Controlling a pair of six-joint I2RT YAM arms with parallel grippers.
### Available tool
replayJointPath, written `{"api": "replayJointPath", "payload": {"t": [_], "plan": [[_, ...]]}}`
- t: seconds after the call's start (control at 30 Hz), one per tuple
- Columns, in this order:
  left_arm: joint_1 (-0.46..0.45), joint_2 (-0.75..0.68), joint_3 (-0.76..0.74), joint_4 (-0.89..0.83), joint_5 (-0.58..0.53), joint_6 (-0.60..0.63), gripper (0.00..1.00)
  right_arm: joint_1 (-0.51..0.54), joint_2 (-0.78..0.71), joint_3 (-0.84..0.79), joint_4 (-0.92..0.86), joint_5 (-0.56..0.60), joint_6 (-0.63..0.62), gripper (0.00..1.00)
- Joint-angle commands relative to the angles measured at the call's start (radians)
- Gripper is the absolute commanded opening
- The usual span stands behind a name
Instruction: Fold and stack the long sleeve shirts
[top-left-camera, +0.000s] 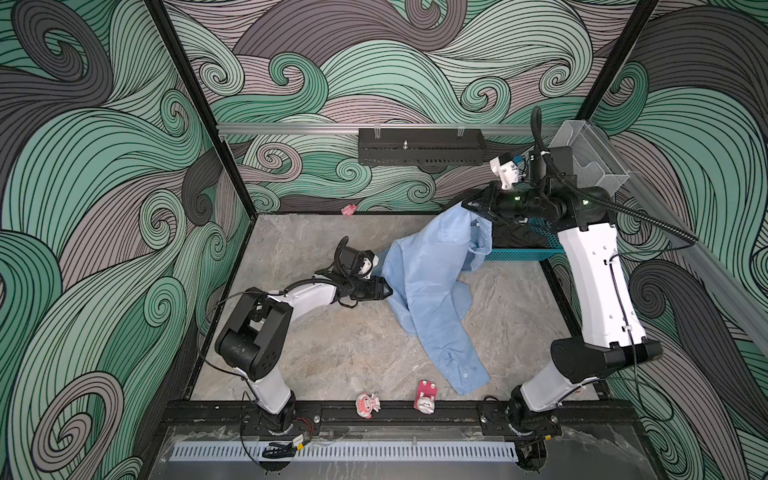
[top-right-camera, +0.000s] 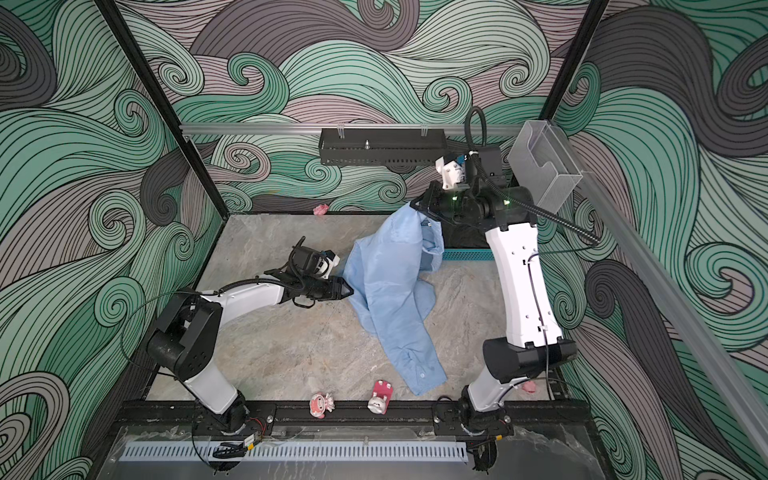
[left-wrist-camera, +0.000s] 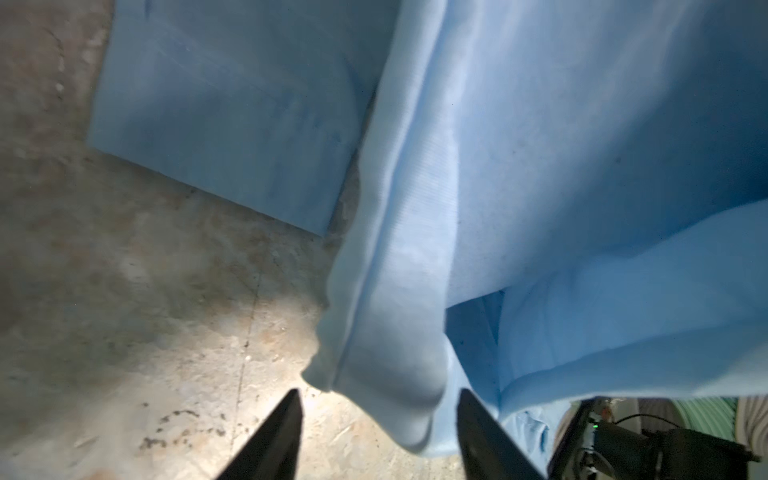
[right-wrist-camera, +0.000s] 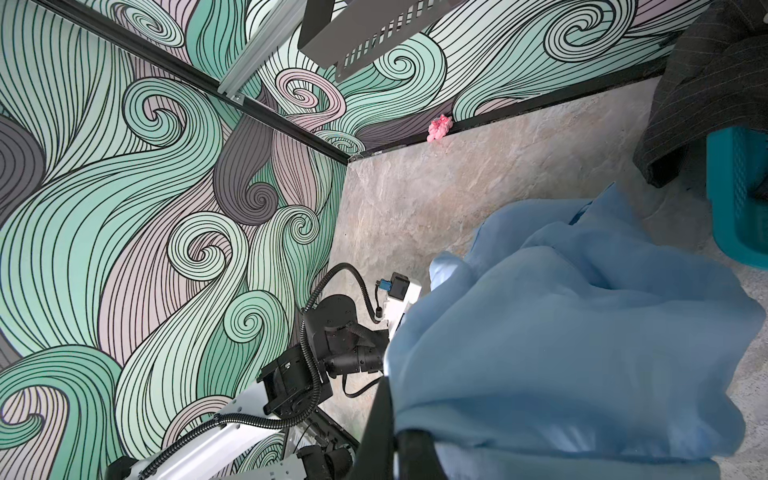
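I can see the blue shirt hanging bunched from my right gripper, so I need to close my left gripper on the hanging fold (left-wrist-camera: 393, 364) and pull the shirt out straight before folding it.
The light blue long sleeve shirt (top-left-camera: 424, 286) (top-right-camera: 386, 282) hangs from my right gripper (top-left-camera: 464, 205) (top-right-camera: 412, 203), which is raised at the back right and shut on the cloth near the collar (right-wrist-camera: 399, 432). The rest of the shirt drapes down onto the table, with a sleeve trailing toward the front. My left gripper (top-left-camera: 390, 291) (top-right-camera: 352, 289) is at the shirt's left edge. Its jaws stand open, and a hanging fold of the blue cloth (left-wrist-camera: 395, 332) sits between the tips (left-wrist-camera: 380, 392). The dark charcoal shirt (right-wrist-camera: 698, 83) (top-left-camera: 515, 237) lies in the teal basket (top-left-camera: 519, 253) (right-wrist-camera: 739, 199).
Two pink toys (top-left-camera: 368, 405) (top-left-camera: 426, 397) lie at the table's front edge, and a pink lump (top-left-camera: 349, 209) sits by the back wall. A black tray (top-left-camera: 419, 147) is fixed to the rear wall. A clear bin (top-left-camera: 590, 153) is mounted at the right.
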Motion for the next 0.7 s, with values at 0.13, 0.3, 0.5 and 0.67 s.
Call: {"api": "replayJointPath", "payload": {"t": [0.13,0.3,0.5,0.67], "plan": [[0.028,-0.008,0.039,-0.046,-0.032,0.061,0.72,0.001,-0.045,0.003,0.006,-0.03,-0.004,0.0],[0.033,0.052,0.076,0.011,0.093,0.073,0.65,0.001,-0.05,-0.003,0.006,-0.038,-0.001,0.0],[0.039,0.1,0.102,0.019,0.158,0.068,0.44,0.001,-0.057,-0.003,0.007,-0.037,0.002,0.0],[0.052,0.08,0.099,-0.002,0.147,0.063,0.14,0.001,-0.069,-0.008,0.006,-0.031,0.001,0.0]]}}
